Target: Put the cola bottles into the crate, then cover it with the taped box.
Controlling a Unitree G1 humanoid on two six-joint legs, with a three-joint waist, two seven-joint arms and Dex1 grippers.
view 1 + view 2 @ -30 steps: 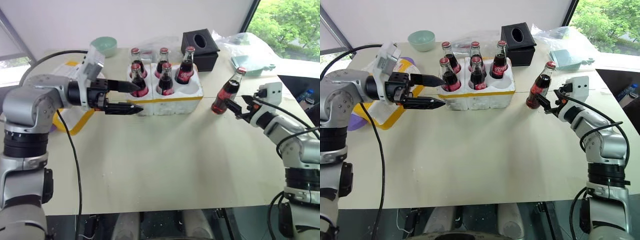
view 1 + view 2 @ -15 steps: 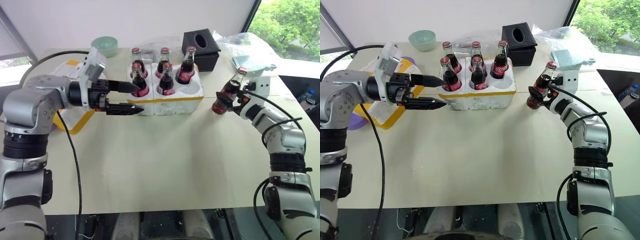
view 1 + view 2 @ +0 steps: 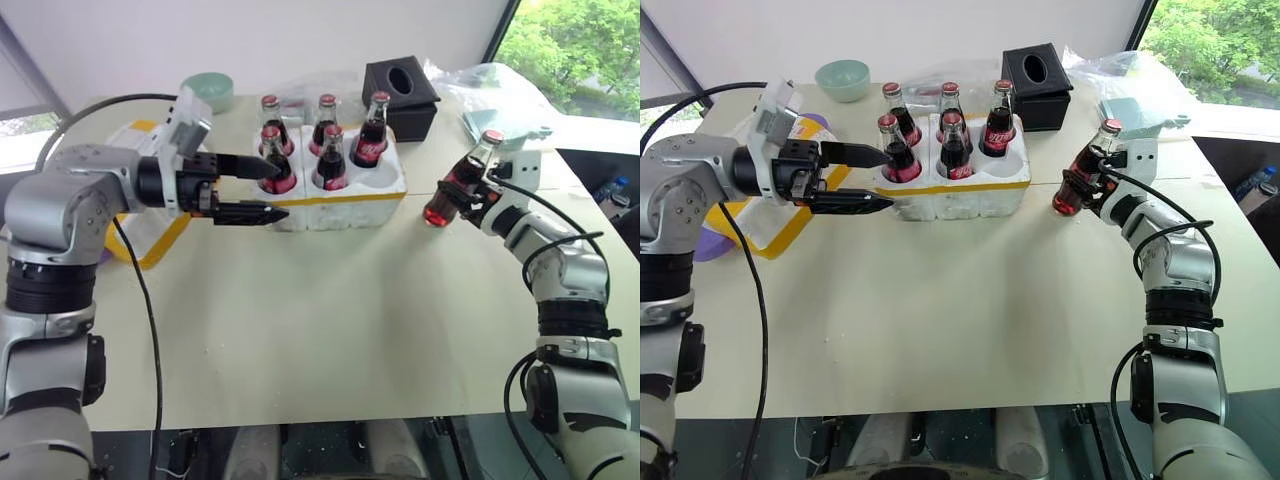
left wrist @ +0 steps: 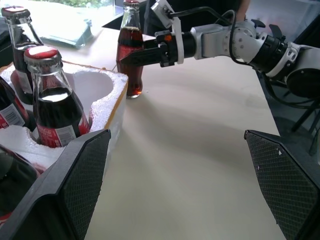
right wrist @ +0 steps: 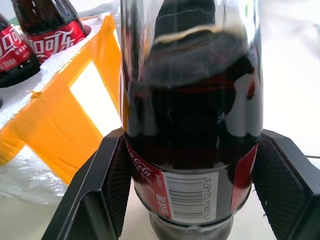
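Next, my right gripper puts the cola bottle down in the empty front hole of the white styrofoam crate (image 3: 376, 179).
The white styrofoam crate (image 3: 350, 214), with a yellow tape band, holds several cola bottles (image 3: 331, 160) in its wells; the front right well (image 4: 92, 87) is empty. One more cola bottle (image 3: 455, 185) stands right of the crate, its base at the table. My right gripper (image 3: 478, 195) is shut on its lower body, and its fingers (image 5: 107, 180) clamp the label on both sides. My left gripper (image 3: 280, 188) is open and points at the crate's front left corner, holding nothing. The taped box (image 3: 760, 225) lies at far left, partly behind my left arm.
A black tissue box (image 3: 400, 100) stands just behind the crate. A mint bowl (image 3: 208, 92) sits at the back left and a purple plate (image 3: 705, 245) under the taped box. Plastic bags with a teal item (image 3: 505, 125) lie at the back right.
My right gripper has moved in to the lone bottle and shut on it; the bottle's top has shifted a little right. The left arm has stayed still.
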